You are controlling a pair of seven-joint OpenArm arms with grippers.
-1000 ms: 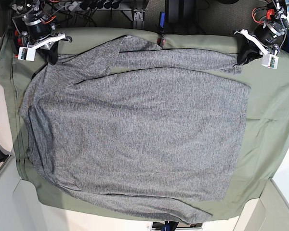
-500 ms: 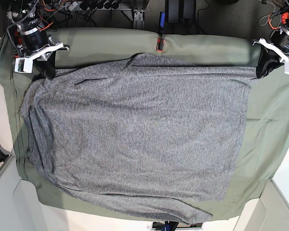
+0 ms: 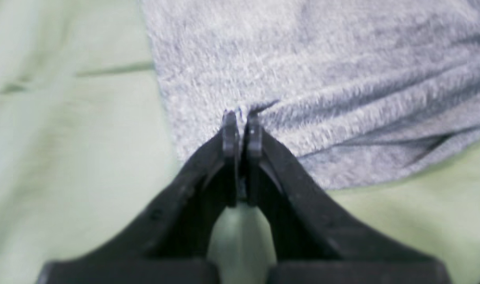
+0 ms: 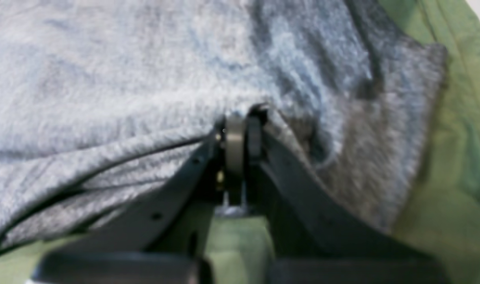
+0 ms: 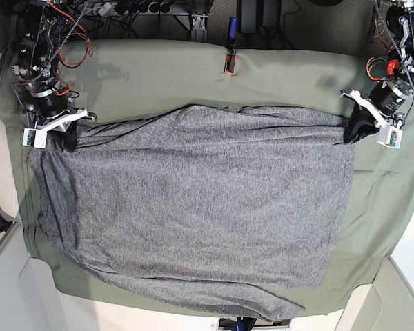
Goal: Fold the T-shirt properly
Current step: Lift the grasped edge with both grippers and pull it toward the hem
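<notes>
The T-shirt's folded top is pinched by my left gripper inward of its loose corner, so I should open, back away and grab the corner nearer the T-shirt's side edge (image 3: 186, 144) before folding.
The heather-grey T-shirt (image 5: 193, 207) lies spread over the olive-green table cloth (image 5: 283, 76), its top edge folded down toward the middle. My left gripper (image 5: 354, 134) is at the shirt's upper right corner; in the left wrist view its jaws (image 3: 241, 118) are shut on the shirt's edge (image 3: 303, 79). My right gripper (image 5: 67, 138) is at the shirt's upper left corner; in the right wrist view it (image 4: 242, 118) is shut on a fold of the shirt (image 4: 125, 79).
The table cloth (image 3: 66, 138) shows bare above the shirt and along the right side (image 5: 383, 200). A small red and black clip (image 5: 228, 62) sits at the cloth's far edge. Cables and arm bases crowd the far corners (image 5: 45, 34).
Both grippers have moved toward the near side, pulling the shirt's top edge down with them. The sleeve that lay along the far edge is now folded under or over the body.
</notes>
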